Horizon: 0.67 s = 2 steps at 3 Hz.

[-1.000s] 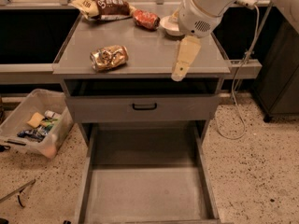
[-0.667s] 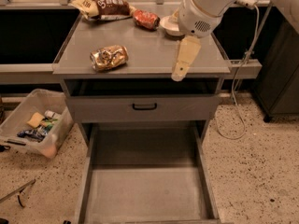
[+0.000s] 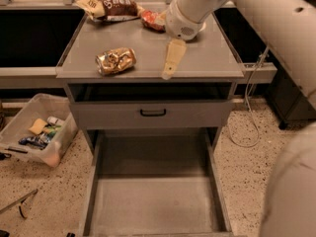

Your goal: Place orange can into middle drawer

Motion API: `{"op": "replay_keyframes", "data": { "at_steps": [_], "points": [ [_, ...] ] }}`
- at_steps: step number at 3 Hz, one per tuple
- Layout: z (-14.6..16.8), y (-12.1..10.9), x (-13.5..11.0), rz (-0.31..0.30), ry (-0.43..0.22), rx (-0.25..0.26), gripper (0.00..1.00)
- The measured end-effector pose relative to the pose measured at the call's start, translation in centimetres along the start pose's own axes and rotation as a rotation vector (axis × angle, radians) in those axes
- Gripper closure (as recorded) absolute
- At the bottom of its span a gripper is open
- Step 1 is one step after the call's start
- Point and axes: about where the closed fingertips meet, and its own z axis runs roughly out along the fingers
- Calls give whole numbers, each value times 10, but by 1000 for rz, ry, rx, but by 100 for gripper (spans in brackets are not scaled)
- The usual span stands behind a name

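Note:
The robot's gripper should next move to the body of the orange can [image 3: 117, 60] lying on the grey cabinet top and close there.
The orange can [image 3: 116, 60], crumpled and shiny gold, lies on its side on the left part of the grey cabinet top [image 3: 207, 58]. My gripper hangs just above the top, to the right of the can and a short way apart from it, pointing at the front edge. It holds nothing that I can see. The middle drawer [image 3: 153, 201] is pulled wide open low in the cabinet, and its long grey floor is bare.
A shallower drawer with a black handle [image 3: 153, 113] sits slightly open above it. A brown snack bag [image 3: 108, 6] and a red can [image 3: 149, 19] lie at the back of the top. A clear bin [image 3: 34, 132] stands on the floor at left. The robot's arm [image 3: 291, 191] fills the right foreground.
The robot's gripper has moved left along the cabinet top, closer to the orange can. The robot's arm now fills the right foreground. The can and drawers have not moved.

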Motion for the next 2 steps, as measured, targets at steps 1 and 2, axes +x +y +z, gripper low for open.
{"op": "replay_keyframes", "data": {
  "at_steps": [1,2],
  "points": [
    [39,-29,-23,-84,-71,7,0],
    [71,-49,-50,-144,-126,3,0]
  ]
}}
